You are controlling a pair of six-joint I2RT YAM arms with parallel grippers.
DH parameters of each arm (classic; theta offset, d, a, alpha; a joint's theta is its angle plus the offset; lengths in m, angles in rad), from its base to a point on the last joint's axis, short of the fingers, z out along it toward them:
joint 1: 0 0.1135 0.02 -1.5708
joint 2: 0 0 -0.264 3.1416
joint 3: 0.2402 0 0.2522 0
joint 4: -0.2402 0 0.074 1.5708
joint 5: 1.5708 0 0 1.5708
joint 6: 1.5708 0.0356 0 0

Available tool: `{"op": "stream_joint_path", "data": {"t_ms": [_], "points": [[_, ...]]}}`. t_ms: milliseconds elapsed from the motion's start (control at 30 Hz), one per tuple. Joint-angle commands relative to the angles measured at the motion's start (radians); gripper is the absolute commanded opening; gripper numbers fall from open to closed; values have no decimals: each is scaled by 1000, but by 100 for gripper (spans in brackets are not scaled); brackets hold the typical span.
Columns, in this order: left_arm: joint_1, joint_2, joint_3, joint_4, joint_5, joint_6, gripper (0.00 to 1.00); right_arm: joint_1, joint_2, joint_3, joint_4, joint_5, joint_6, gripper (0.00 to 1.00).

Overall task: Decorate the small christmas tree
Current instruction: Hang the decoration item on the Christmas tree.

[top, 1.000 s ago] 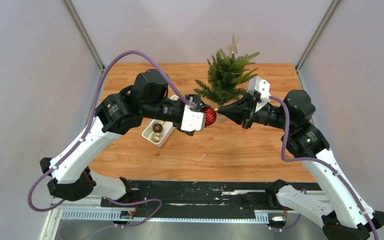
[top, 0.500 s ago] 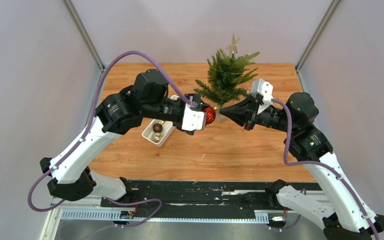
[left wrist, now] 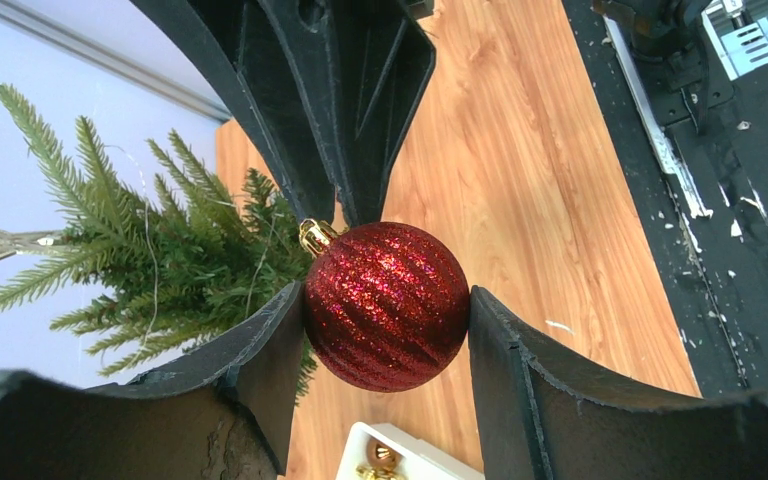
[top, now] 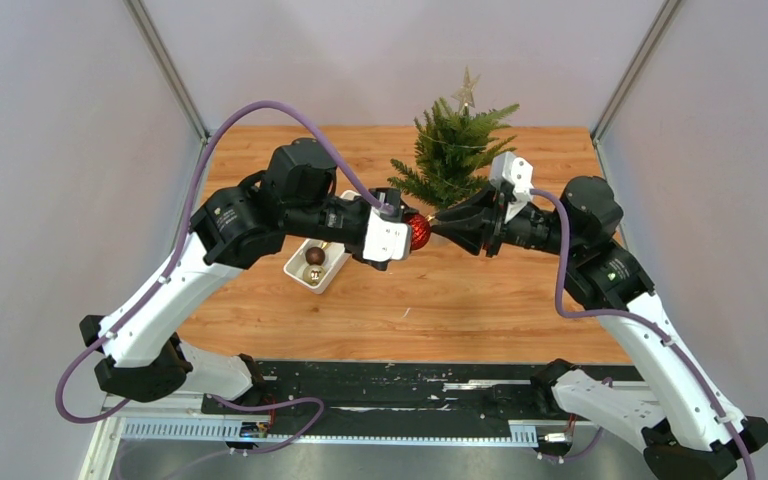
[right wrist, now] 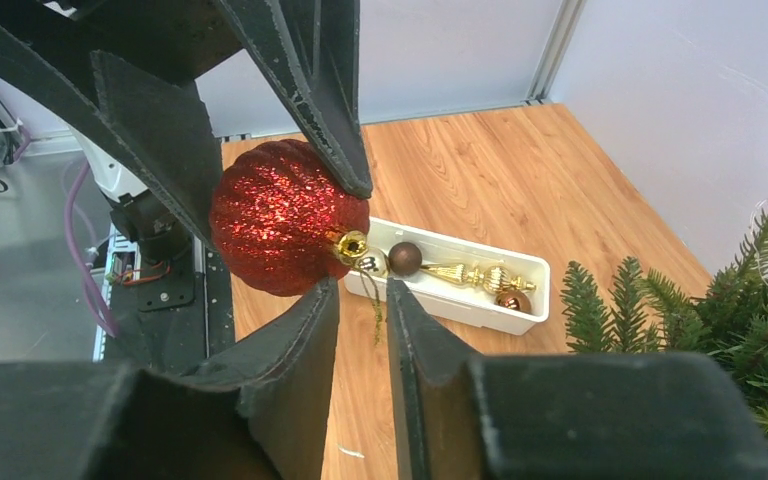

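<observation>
The red ball's gold thread hangs loose between my right gripper's fingers, so I will close them and pinch the thread's loose end (right wrist: 378, 335) before going near the tree.
A red glitter ball (left wrist: 388, 305) with a gold cap (right wrist: 349, 245) is clamped between the fingers of my left gripper (top: 417, 232), above the table in front of the small christmas tree (top: 455, 150). My right gripper (right wrist: 362, 288) faces it tip to tip, its jaws a narrow gap apart right below the cap. The ball's gold hanging thread (right wrist: 374, 305) dangles in that gap, pinched by neither finger. In the left wrist view the right fingers (left wrist: 340, 120) come down onto the cap. The tree stands at the back centre with a star (top: 466, 88) on top.
A white tray (right wrist: 480, 312) lies on the wooden table left of the tree, under my left wrist. It holds a brown ball (right wrist: 405, 258) and gold ornaments (right wrist: 465, 273). The tree's branches (right wrist: 740, 310) reach close to my right gripper.
The right gripper pulled back a little, then returned to the ball's cap, and its jaws went from shut to slightly apart. The left gripper and ball stayed put.
</observation>
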Motion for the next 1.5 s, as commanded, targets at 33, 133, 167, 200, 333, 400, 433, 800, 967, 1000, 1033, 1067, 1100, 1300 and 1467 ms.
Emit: {"op": "stream_joint_path", "data": {"t_ms": [33,133,167,200,333,400,433,800,967,1000,1033,1067,1100,1300,1467], "points": [[-6,-3,37,17,37,-20,0,-1,5,-14,59,-25,-2,24],[-6,-4,39,20,30,-25,0,-1,-13,-44,53,-23,-21,33],[-6,-3,38,23,29,-25,0,-2,-12,-53,48,-29,-21,36],[-5,-3,39,24,28,-24,0,-1,-9,-61,45,-39,-17,37],[-7,-1,39,24,32,-23,0,-1,-10,-70,53,-33,6,27],[-7,-2,38,21,34,-23,0,-1,-19,-65,60,-27,3,27],[-7,-2,37,21,32,-23,0,-2,-24,-63,62,-27,2,29],[-6,-2,38,23,32,-24,0,-2,-18,-51,76,-73,21,6],[-7,-7,28,28,14,-23,0,-1,-38,-54,77,30,16,0],[-6,-11,14,32,-7,-15,0,-1,-48,-60,78,75,7,0],[-5,-13,-6,47,-25,-8,0,-1,-60,-67,79,123,-7,0],[-5,-20,-19,59,-64,10,0,-2,-68,-74,79,176,-23,0],[-5,-24,-48,90,-88,24,0,-1,-71,-77,79,220,-42,0],[-12,-40,-150,245,-246,193,0,-2,-64,-88,159,324,-139,0],[-15,-79,-285,382,-325,314,0,-2,-39,-78,161,369,-210,0]]}}
